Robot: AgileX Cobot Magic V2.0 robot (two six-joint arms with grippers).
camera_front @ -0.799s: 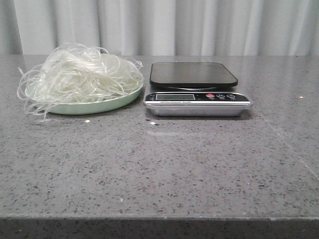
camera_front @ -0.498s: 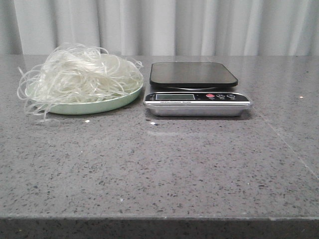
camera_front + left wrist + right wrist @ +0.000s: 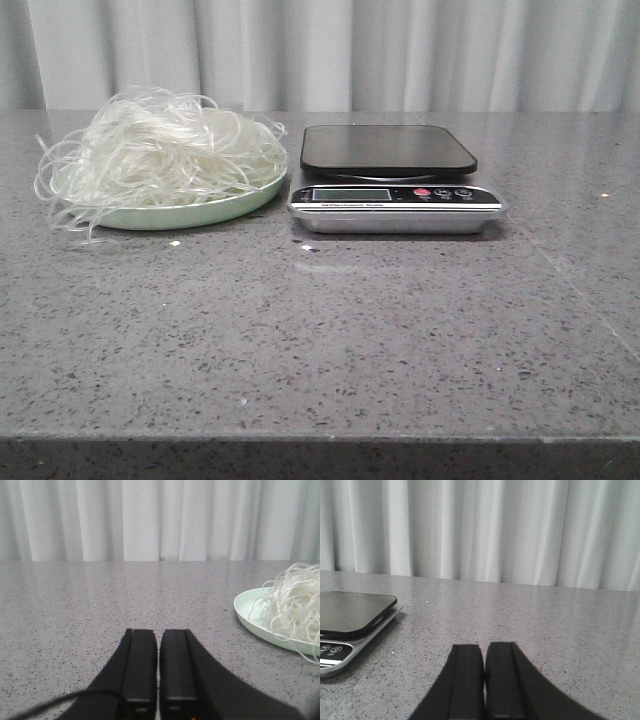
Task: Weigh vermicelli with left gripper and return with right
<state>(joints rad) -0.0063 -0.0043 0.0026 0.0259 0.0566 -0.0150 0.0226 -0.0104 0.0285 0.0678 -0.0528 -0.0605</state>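
The vermicelli is on the pale green plate. My left gripper should go there next and close on the middle of the vermicelli's top (image 3: pixel 175 125).
The vermicelli (image 3: pixel 160 150) is a fluffy whitish tangle heaped on a pale green plate (image 3: pixel 215 208) at the back left of the table, with strands hanging over the rim. It also shows in the left wrist view (image 3: pixel 295 605), on the plate (image 3: pixel 247 615). A kitchen scale (image 3: pixel 390 175) with an empty black platform stands right of the plate; it also shows in the right wrist view (image 3: pixel 350 620). Neither gripper shows in the front view. My left gripper (image 3: pixel 158 632) is shut and empty, low over bare table, apart from the plate. My right gripper (image 3: pixel 484 646) is shut and empty, beside the scale.
The table is grey speckled stone (image 3: pixel 330 330) with its front edge near the bottom of the front view. A pale curtain (image 3: pixel 330 50) hangs behind the table's far edge.
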